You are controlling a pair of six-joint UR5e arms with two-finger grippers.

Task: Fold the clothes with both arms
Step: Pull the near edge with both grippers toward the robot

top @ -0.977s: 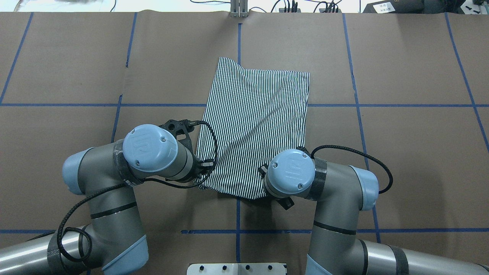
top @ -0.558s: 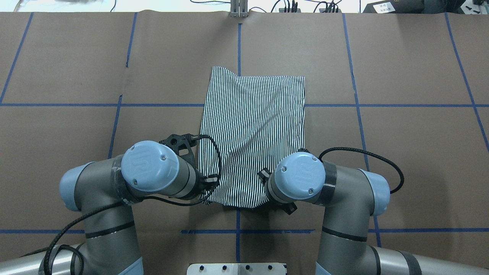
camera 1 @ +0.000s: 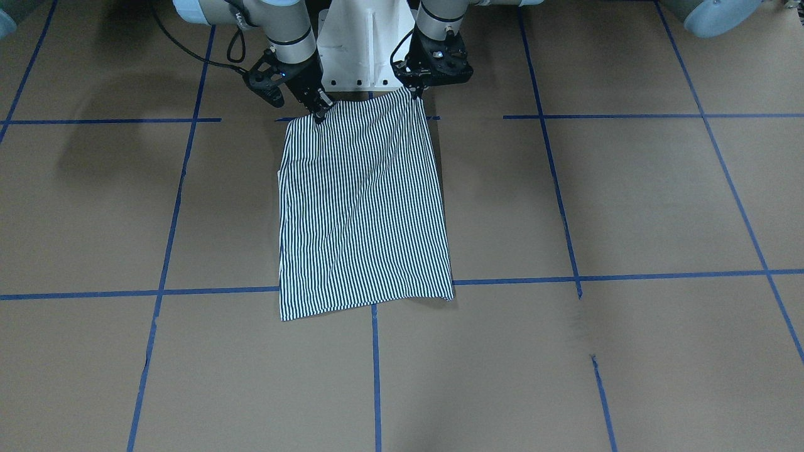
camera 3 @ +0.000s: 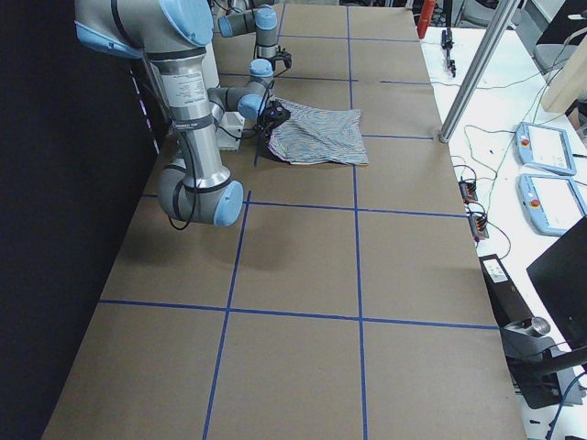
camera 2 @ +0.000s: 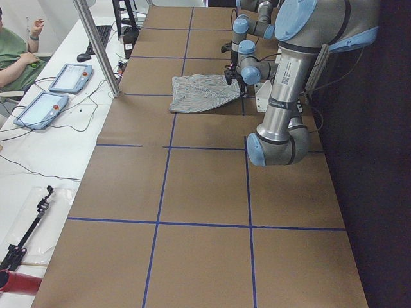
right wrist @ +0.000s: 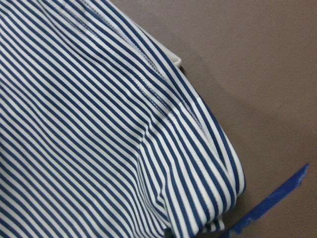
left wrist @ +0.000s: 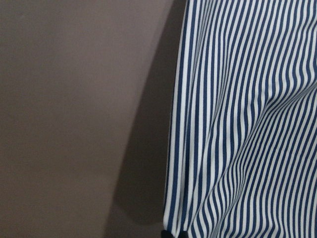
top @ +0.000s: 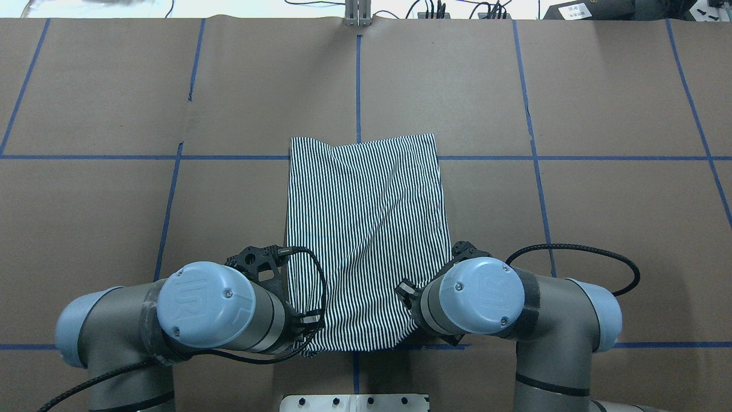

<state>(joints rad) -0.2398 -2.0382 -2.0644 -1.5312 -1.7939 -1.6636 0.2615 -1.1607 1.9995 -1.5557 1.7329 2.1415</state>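
Note:
My left gripper will let go of the striped shirt's near corner over the shirt's side edge (camera 1: 458,260), well short of the shirt's far corner.
The striped shirt (top: 366,240) lies folded into a long rectangle on the brown table, its near end lifted at both corners. In the front-facing view my left gripper (camera 1: 416,93) is shut on one near corner and my right gripper (camera 1: 319,113) is shut on the other. From overhead the left arm (top: 206,306) and right arm (top: 480,294) cover the fingertips. The left wrist view shows the shirt's side edge (left wrist: 247,124) hanging above the table. The right wrist view shows a bunched corner (right wrist: 99,124) over blue tape. The shirt's far end (camera 1: 364,301) rests flat.
The white pedestal base (camera 1: 367,44) stands just behind the grippers. Blue tape lines (top: 171,189) mark a grid on the brown table. In the left side view a metal pole (camera 2: 96,45), tablets (camera 2: 54,90) and a seated person (camera 2: 13,58) are beyond the table's far edge.
Both arms have drawn back towards the robot's base, dragging the shirt along the table. Its far edge has slid nearer and the cloth lies straighter.

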